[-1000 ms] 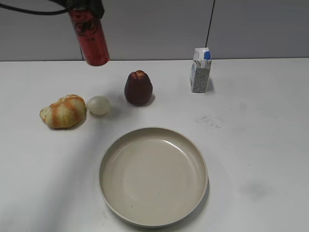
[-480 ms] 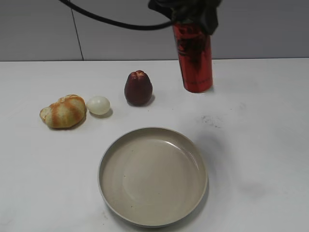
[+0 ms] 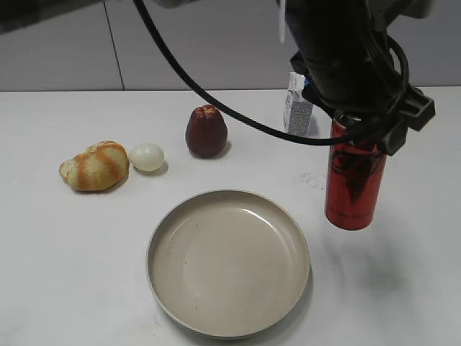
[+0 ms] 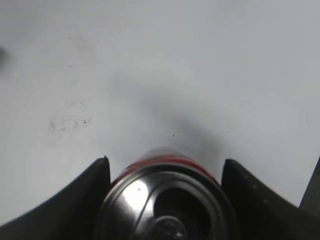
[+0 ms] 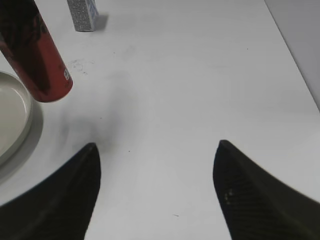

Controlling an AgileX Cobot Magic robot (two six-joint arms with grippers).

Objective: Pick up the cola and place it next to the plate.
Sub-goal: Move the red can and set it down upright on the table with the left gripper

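Note:
Next, my left gripper puts the cola down on the table tight [image 3: 328, 251] beside the plate's rim, opposite the bread roll. The cola now hangs slightly above the white table.
The red cola can [image 3: 353, 184] hangs upright just right of the beige plate [image 3: 229, 261], its base slightly above the white table. My left gripper [image 3: 360, 119] is shut on the can's top; the left wrist view shows the silver lid [image 4: 167, 205] between the two black fingers [image 4: 165, 170]. The right wrist view shows the cola [image 5: 35, 55] at its upper left beside the plate's rim [image 5: 20, 130]. My right gripper [image 5: 156, 155] is open and empty above bare table.
A white milk carton [image 3: 297, 109] stands behind the can, partly hidden by the arm, and shows in the right wrist view [image 5: 82, 14]. A dark red fruit [image 3: 207, 131], a pale egg [image 3: 147, 156] and a bread roll [image 3: 94, 166] lie at the left rear.
My left arm has carried the cola from the far left, across the back of the table, then forward and down to the plate's right side.

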